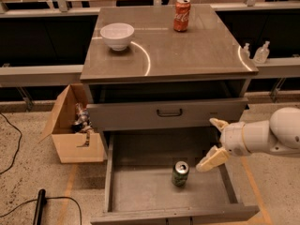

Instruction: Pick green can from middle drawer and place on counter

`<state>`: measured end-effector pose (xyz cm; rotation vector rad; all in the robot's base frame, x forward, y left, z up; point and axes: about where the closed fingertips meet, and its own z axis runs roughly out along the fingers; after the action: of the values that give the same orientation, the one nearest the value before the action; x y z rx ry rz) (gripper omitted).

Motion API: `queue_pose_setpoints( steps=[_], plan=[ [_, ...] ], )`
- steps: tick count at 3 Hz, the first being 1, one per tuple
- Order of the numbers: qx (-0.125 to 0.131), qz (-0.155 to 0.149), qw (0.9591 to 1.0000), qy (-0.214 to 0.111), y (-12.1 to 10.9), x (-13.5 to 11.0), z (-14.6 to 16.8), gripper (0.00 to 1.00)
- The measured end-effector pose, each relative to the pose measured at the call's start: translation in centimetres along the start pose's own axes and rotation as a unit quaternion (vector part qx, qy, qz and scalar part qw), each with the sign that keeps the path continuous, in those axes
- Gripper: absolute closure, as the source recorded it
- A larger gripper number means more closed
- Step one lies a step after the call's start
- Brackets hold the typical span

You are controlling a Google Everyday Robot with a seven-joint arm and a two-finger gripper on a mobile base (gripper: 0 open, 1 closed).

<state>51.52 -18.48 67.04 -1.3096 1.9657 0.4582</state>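
The robot's gripper should next move to the upper half (pixel 180 169) of the green can in the open middle drawer and close there.
The green can (pixel 180 173) stands upright on the floor of the open middle drawer (pixel 136 186), right of its centre. My gripper (pixel 214 142) hangs over the drawer's right side, just right of and above the can, with its two pale fingers spread open and empty. One fingertip (pixel 209 161) is close to the can, not touching it. The counter (pixel 187 50) lies above, with bright curved reflections.
A red cola can (pixel 182 14) stands at the back of the counter and a white bowl (pixel 117 35) at its left. A shallower drawer with a dark handle (pixel 169 112) is above the open one. A cardboard box (pixel 75 125) sits on the floor to the left. Two small bottles (pixel 260 53) stand at the right.
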Motion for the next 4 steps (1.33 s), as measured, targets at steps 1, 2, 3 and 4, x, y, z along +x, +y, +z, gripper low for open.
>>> queue_pose_setpoints(
  steps=[1, 2, 3, 4],
  plan=[
    [-0.006, 0.018, 0.9994, -0.029, 0.4, 3.9, 3.6, 0.00],
    [-0.013, 0.026, 0.9984, -0.049, 0.7, 7.2, 6.7, 0.00],
    [-0.029, 0.031, 0.9970, -0.065, 0.8, 9.5, 9.4, 0.00],
    [-0.047, 0.034, 0.9951, -0.080, 0.8, 11.2, 13.0, 0.00]
  ],
)
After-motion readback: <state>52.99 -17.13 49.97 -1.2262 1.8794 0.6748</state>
